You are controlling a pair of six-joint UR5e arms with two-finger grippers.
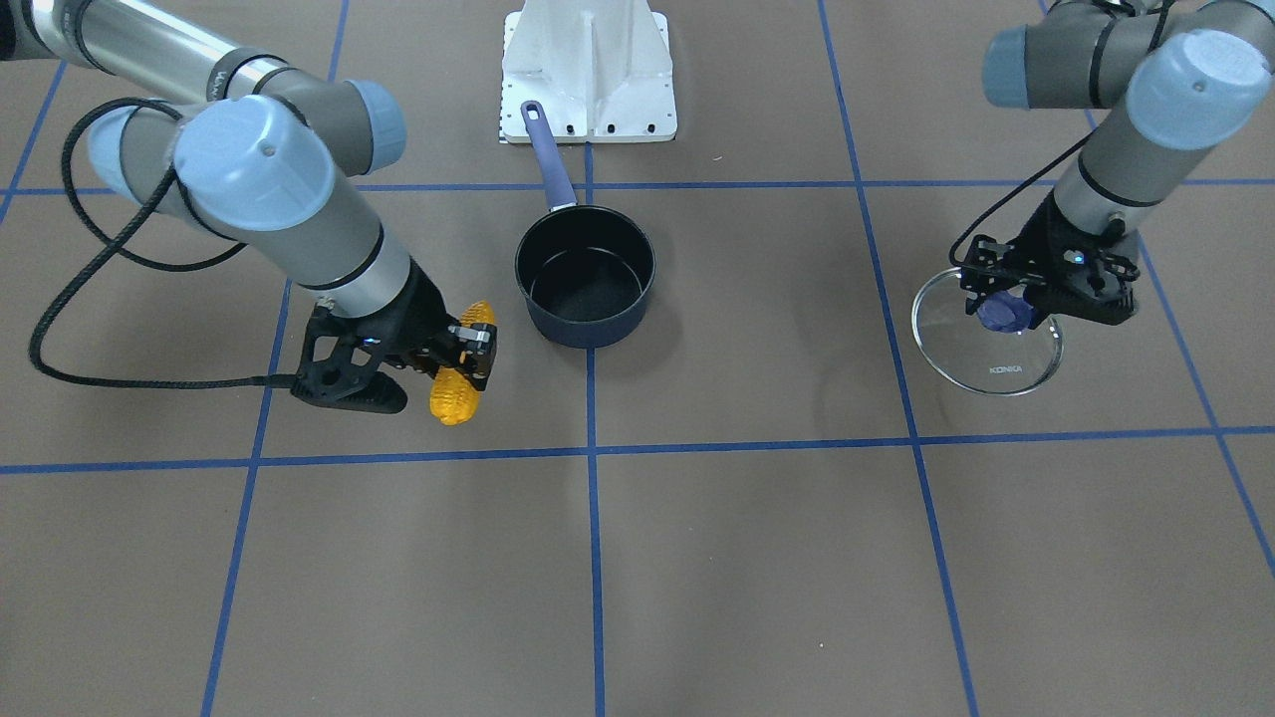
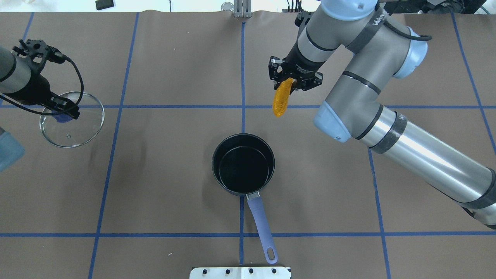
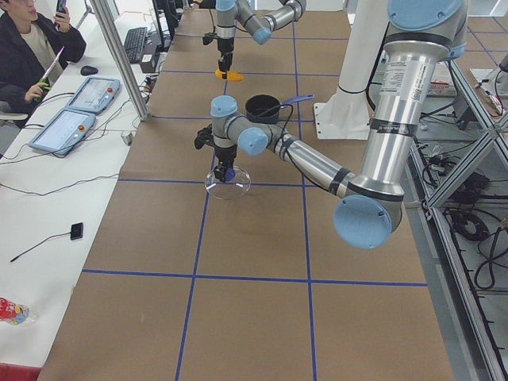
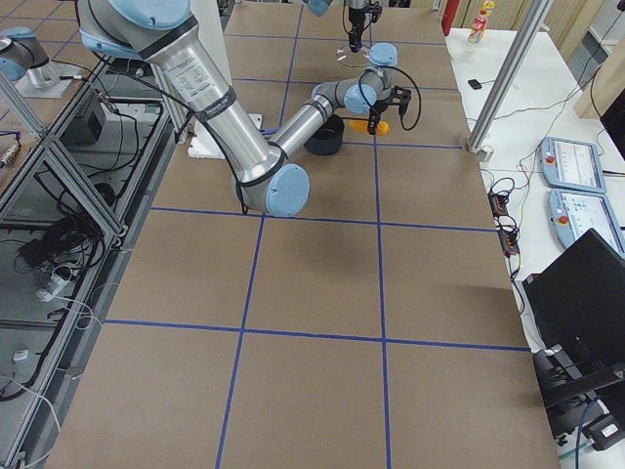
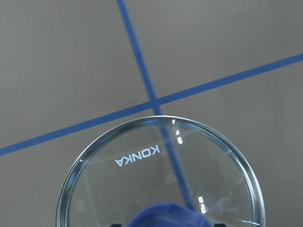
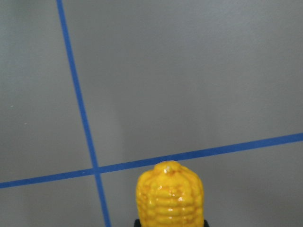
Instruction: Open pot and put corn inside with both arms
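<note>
My right gripper is holding the orange-yellow corn. It will let go of the corn over the dark navy pot's opening (image 1: pixel 579 273), so that it drops inside.
The dark navy pot (image 2: pixel 243 164) stands uncovered and empty at the table's middle, also in the front view (image 1: pixel 583 329). Its purple handle (image 2: pixel 261 224) points toward the robot base. My right gripper (image 2: pixel 288 79) is shut on the orange-yellow corn (image 2: pixel 280 100), held above the table beyond the pot and to its right; the corn also shows in the front view (image 1: pixel 456 393) and the right wrist view (image 6: pixel 170 196). My left gripper (image 2: pixel 62 115) is shut on the blue knob (image 5: pixel 165 215) of the glass KONKA lid (image 2: pixel 77 131), far left of the pot.
The white robot base plate (image 1: pixel 588 70) lies just behind the pot handle. Blue tape lines cross the brown table. An operator (image 3: pixel 32 48) sits at a side desk with teach pendants (image 3: pixel 63 131), off the table's far edge.
</note>
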